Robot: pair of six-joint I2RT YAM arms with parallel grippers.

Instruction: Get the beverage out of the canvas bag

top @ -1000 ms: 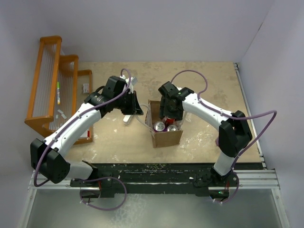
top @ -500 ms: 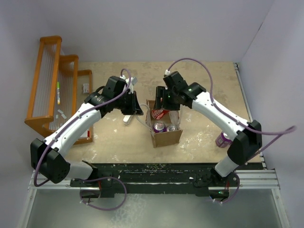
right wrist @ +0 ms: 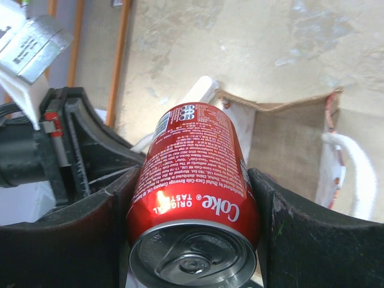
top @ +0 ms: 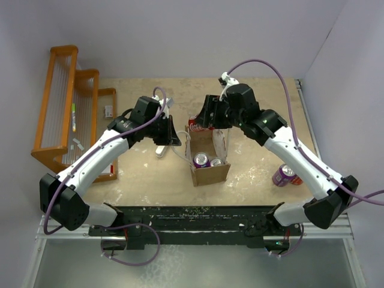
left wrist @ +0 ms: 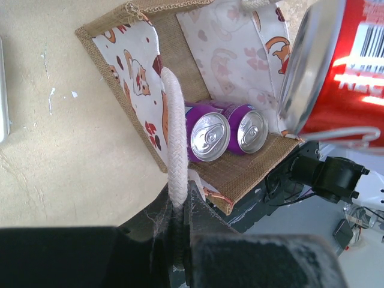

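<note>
Next, my right gripper sets the red Coke can down on the table (top: 261, 180) next to the purple can, toward the canvas bag.
The canvas bag (top: 211, 173) stands open in the middle of the table, tan panels and a white printed lining (left wrist: 234, 54). Two purple cans (top: 201, 159) (left wrist: 210, 137) stand inside it. My right gripper (top: 207, 120) (right wrist: 195, 201) is shut on a red Coke can (top: 200, 123) (right wrist: 195, 174) and holds it tilted in the air above the bag's far edge. The can also shows in the left wrist view (left wrist: 342, 66). My left gripper (top: 174, 139) (left wrist: 179, 198) is shut on the bag's white cord handle (left wrist: 176, 144) at the bag's left side. The other handle (right wrist: 354, 171) hangs free.
An orange wooden rack (top: 66, 108) stands at the far left. Another purple can (top: 285, 175) lies on the table at the right, near the right arm. A white object (top: 161, 150) lies just left of the bag. The table's near edge has a black rail (top: 210, 213).
My right gripper has risen out of the bag with the red Coke can and moved back and up. The left gripper and the bag have stayed put.
</note>
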